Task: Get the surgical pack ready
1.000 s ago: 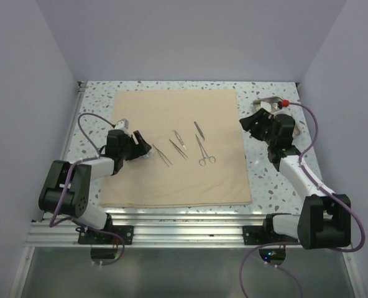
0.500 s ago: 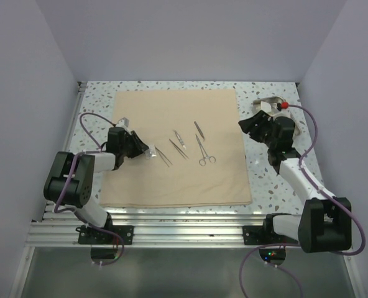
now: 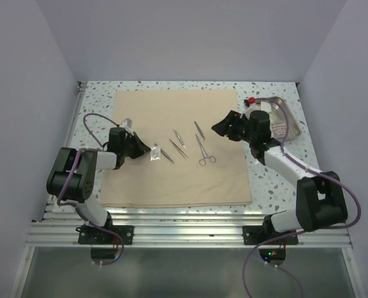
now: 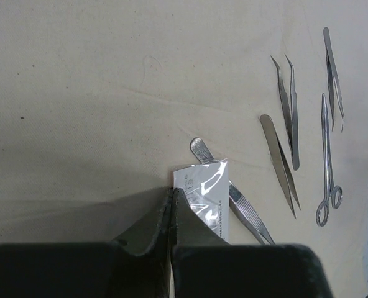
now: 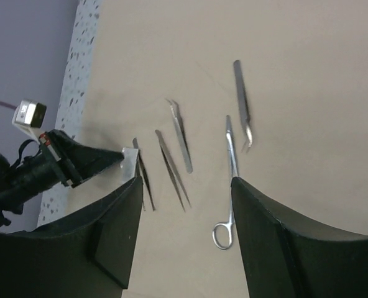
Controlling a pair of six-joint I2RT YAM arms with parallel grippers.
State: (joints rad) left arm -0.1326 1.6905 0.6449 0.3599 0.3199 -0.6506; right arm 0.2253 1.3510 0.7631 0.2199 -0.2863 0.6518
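I will close my right gripper on the free edge [image 3: 160, 149] [image 5: 137, 153] of the small clear packet, across from my left gripper's fingers, to take over the packet.
The tan cloth [image 3: 178, 177] of the surgical pack lies flat as a square sheet. On it lie several steel tweezers [image 3: 178, 149] and a pair of ring-handled forceps [image 3: 203, 152]. My left gripper [image 3: 148, 151] is low over the cloth's left part, shut on the edge of a small clear packet [image 4: 206, 186]. The packet rests partly on one pair of tweezers [image 4: 249, 214]. My right gripper [image 5: 185, 180] hangs open above the cloth's right side, with the forceps [image 5: 229, 186] below its fingers. The steel tray [image 3: 285, 122] sits on the table to the right of the cloth.
The speckled table [image 3: 97, 99] is enclosed by lilac walls on three sides. The tray stands close to the right wall. A metal rail [image 3: 184, 217] runs along the near edge, where both arm bases are bolted.
My left gripper has closed on the packet's edge. The right arm has swung left from above the tray to over the cloth, uncovering the tray.
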